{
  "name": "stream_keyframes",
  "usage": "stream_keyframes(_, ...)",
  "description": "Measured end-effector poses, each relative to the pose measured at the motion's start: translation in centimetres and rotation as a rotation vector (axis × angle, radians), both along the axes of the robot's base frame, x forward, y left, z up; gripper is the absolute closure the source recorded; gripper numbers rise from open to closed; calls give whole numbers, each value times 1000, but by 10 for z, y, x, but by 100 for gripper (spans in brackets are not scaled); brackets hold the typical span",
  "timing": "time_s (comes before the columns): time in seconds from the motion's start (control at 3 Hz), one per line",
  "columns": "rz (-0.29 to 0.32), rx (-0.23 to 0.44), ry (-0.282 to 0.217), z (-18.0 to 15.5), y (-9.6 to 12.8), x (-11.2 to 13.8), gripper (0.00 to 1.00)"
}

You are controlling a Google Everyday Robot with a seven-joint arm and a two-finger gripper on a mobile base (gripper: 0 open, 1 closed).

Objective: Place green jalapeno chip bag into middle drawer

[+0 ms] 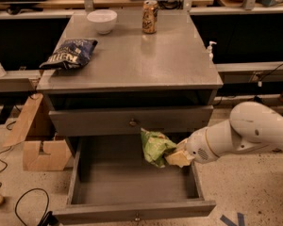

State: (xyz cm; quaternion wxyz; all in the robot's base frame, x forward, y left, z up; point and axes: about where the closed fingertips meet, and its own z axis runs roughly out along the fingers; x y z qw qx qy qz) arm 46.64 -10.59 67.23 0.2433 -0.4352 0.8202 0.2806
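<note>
Next, I open my gripper and let the green jalapeno chip bag go near the centre of the open middle drawer's grey bottom (149,164).
The green jalapeno chip bag (155,147) is a shiny green foil bag held in the air over the right part of the open middle drawer (132,182). My gripper (175,157) comes in from the right on a white arm and is shut on the bag's right edge. The bag hangs just below the closed upper drawer front and above the drawer's flat grey floor. The drawer is pulled out wide, with a small knob on its front panel.
On the cabinet top (179,65) lie a dark blue chip bag (70,53), a white bowl (102,20) and a soda can (150,16). The closed upper drawer (132,121) has a brass knob. A cardboard box (40,142) stands at the left on the floor.
</note>
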Motion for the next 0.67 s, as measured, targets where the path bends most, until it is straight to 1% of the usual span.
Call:
stream_keyframes(0.33, -3, -5, 105, -75, 27, 10, 100)
stream_keyframes(0.67, -18, -22, 178, -114, 35, 18, 100)
